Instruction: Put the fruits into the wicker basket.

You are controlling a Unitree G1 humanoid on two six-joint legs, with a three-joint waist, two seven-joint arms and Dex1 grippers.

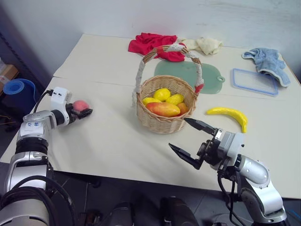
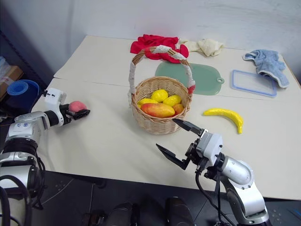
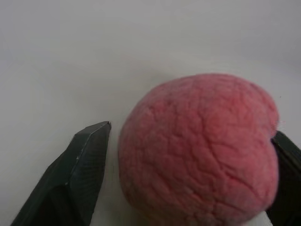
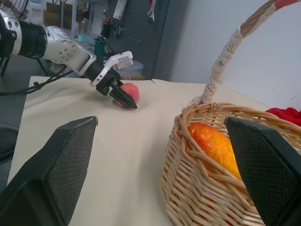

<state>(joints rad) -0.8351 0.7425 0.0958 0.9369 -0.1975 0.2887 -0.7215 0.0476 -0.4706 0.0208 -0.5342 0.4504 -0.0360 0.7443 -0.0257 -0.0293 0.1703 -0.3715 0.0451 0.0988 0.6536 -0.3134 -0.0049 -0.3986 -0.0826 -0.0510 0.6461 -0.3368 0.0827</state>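
Observation:
The yellow banana is next for my right gripper, which should go there and close on the banana's bend (image 1: 241,117), beside the end nearest the table's front edge.
The pink-red peach (image 1: 81,104) lies on the table's left side, between the fingers of my left gripper (image 1: 83,108). In the left wrist view one finger (image 3: 84,174) stands a thin gap off the peach (image 3: 202,150) and the other rests against it. The yellow banana (image 1: 229,114) lies to the right of the wicker basket (image 1: 162,125), which holds lemons (image 1: 162,94) and a mango (image 1: 163,109). My right gripper (image 1: 178,133) hovers open and empty just in front of the basket, fingers wide apart.
Behind the basket lie a green mat (image 1: 188,74), a red cloth (image 1: 153,43) and a cream cloth (image 1: 204,44). A clear lid (image 1: 254,81) and a blue towel (image 1: 269,60) sit at the back right. The table's front edge runs under my right arm.

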